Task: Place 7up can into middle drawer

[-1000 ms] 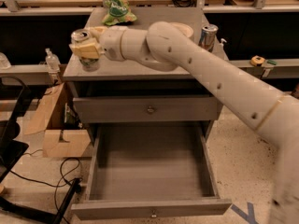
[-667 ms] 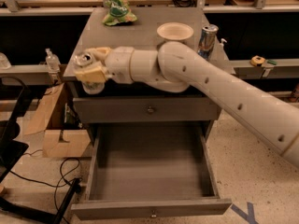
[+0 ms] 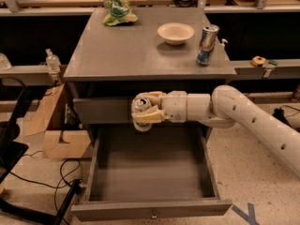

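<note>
Next, I set the 7up can down with my gripper on the bottom of the middle drawer, close to the side [image 3: 116, 172] nearest the cardboard box.
My gripper [image 3: 146, 110] is shut on the 7up can [image 3: 140, 108], a small pale can with a silver top, held tilted in the air. It hangs in front of the upper drawer front [image 3: 101, 110], above the back part of the open middle drawer [image 3: 150, 170]. The middle drawer is pulled out, a wide grey shallow tray with nothing in it, and a small knob shows on its front [image 3: 152, 214]. My white arm [image 3: 243, 118] reaches in from the right.
On the grey cabinet top [image 3: 117, 50] stand a cream bowl [image 3: 175, 33], a tall blue-and-silver can [image 3: 206, 44] and a green chip bag [image 3: 119, 9]. A cardboard box [image 3: 56, 130] and cables lie on the floor at the left.
My gripper has carried the 7up can off the left of the cabinet top, rightward and down, to above the open middle drawer.
</note>
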Controlling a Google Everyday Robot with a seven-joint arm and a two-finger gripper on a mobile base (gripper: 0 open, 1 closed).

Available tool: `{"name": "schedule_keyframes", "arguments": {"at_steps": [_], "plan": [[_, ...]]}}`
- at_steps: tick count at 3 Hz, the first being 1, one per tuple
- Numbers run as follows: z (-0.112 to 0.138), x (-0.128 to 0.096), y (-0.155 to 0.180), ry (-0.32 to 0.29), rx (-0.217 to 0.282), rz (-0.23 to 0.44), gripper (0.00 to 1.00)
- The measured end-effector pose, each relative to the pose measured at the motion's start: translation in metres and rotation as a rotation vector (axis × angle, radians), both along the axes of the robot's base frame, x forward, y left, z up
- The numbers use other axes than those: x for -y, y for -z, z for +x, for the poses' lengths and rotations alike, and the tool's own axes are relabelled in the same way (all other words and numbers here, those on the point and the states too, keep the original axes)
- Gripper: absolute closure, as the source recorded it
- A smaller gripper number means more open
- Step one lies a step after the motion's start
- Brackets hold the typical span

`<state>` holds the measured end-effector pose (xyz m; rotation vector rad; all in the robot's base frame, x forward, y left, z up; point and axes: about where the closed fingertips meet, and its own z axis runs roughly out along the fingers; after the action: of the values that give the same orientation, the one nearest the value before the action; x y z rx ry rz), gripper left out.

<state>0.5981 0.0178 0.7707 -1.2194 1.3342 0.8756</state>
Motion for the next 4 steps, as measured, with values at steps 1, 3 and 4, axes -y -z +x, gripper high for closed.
{"name": "schedule_keyframes", "arguments": {"at_steps": [1, 3, 4], "plan": [[0.017, 0.031, 0.065, -0.011, -0.037, 0.011, 1.00], [0.018, 0.028, 0.153, -0.055, -0.153, 0.045, 1.00], [0.008, -0.017, 0.198, -0.116, -0.175, 0.054, 1.00]]}}
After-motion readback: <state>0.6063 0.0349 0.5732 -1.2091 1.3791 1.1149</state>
